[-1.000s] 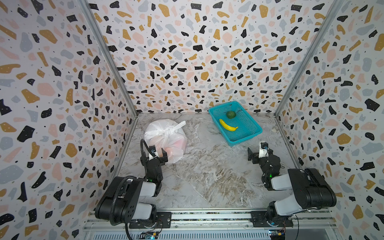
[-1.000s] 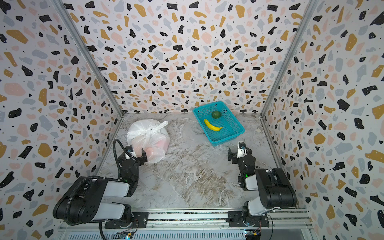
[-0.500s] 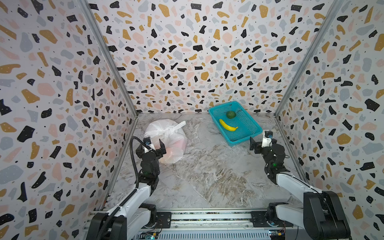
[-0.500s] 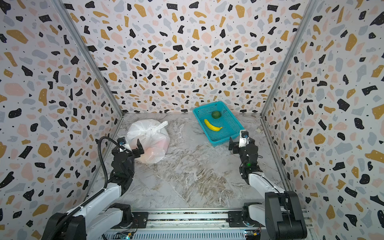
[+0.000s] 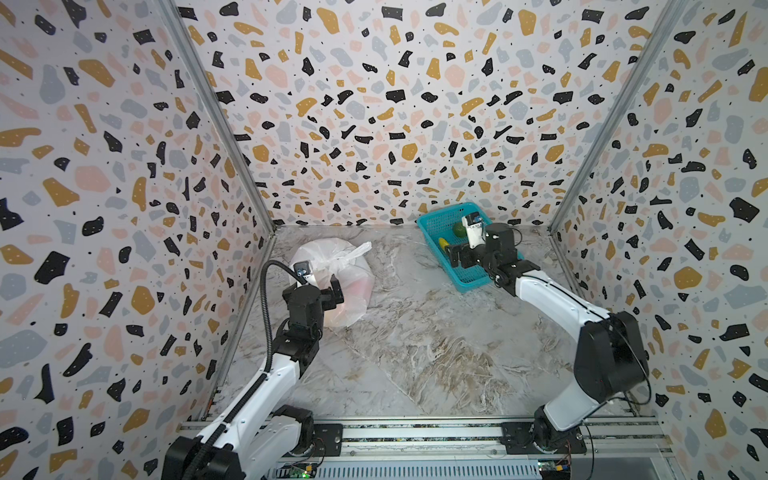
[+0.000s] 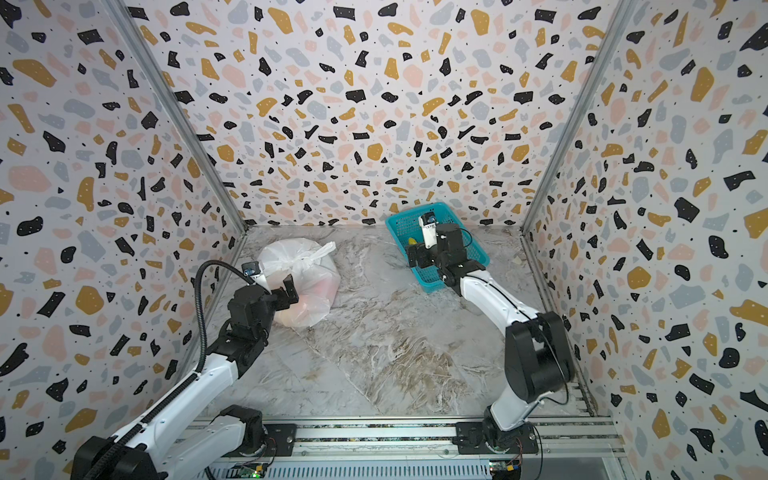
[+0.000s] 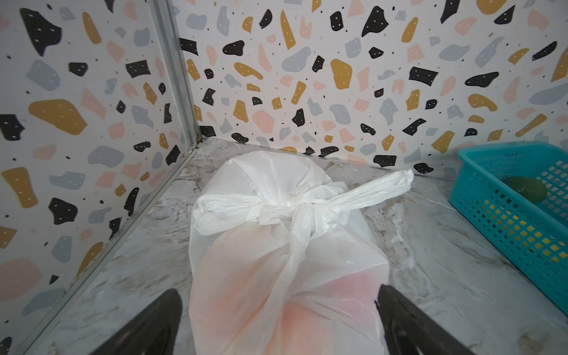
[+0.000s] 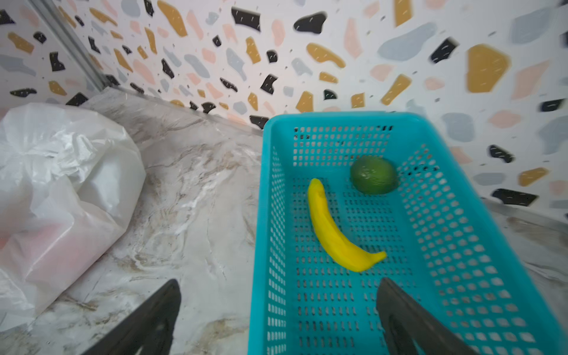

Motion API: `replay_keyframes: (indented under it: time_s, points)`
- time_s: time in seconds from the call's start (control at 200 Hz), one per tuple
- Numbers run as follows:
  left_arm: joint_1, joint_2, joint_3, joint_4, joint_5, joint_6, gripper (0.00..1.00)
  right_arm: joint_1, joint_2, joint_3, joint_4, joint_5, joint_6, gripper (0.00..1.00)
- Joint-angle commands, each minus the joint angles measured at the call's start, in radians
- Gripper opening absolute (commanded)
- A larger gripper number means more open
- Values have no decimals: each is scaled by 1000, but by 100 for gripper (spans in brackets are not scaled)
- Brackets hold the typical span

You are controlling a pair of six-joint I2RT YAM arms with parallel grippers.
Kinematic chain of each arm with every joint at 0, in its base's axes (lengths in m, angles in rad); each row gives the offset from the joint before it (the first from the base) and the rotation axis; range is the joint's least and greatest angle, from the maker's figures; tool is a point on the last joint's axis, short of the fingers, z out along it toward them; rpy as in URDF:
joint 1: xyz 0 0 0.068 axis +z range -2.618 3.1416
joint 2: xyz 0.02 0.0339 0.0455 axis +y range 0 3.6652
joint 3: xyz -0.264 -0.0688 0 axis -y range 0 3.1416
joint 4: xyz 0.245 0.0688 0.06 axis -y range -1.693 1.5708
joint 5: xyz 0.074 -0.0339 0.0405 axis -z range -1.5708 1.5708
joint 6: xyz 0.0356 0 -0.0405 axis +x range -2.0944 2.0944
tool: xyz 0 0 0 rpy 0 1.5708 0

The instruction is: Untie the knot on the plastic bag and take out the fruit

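I should next move my left gripper to the plastic bag's knot (image 5: 333,264) (image 7: 304,208), where the tails meet on top, and close it there.
The plastic bag (image 5: 332,253) (image 6: 301,251) lies at the back left of the marble table, tied shut and bulging. Its knot (image 7: 295,210) (image 5: 342,262) sits on top, one tail pointing towards the basket. The fruit (image 7: 307,319) shows only as pink and orange shapes through the plastic. My left gripper (image 7: 278,295) (image 5: 328,291) hovers open over the bag's near end, one finger on either side of it. My right gripper (image 8: 276,285) (image 5: 454,255) is open above the near left rim of the teal basket, with nothing between its fingers.
The teal basket (image 8: 264,215) (image 5: 469,286) (image 6: 432,286) stands at the back right with a yellow banana (image 8: 332,233) and a round green fruit (image 8: 373,174) inside. Patterned walls close in the left, back and right sides. Bare marble lies between bag and basket.
Both arms have unfolded from near the front rail and reached back. The left gripper now hangs over the bag, the right one over the basket's edge. Both stayed open.
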Motion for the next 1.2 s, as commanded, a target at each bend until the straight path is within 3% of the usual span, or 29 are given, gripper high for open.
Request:
replay_keyframes:
  time_s: [0.0, 0.155, 0.295, 0.621, 0.851, 1.191]
  points:
    - [-29, 1, 53, -86, 8, -27, 100, 23, 108, 119, -175, -38, -7, 95]
    - [-44, -25, 60, -108, 1, -39, 100, 26, 249, 237, -226, -19, -1, 83]
    - [-46, -36, 52, -124, -8, -45, 100, 25, 316, 295, -264, 4, -7, 66]
    - [-56, -20, 46, -125, -16, -52, 100, -6, 284, 186, -226, 12, 61, 34]
    - [-66, 3, 58, -120, -22, -51, 99, -60, 219, 97, -221, 23, 88, 22]
    - [-88, 36, 67, -107, -27, -52, 100, -147, 120, -42, -209, 35, 89, 20]
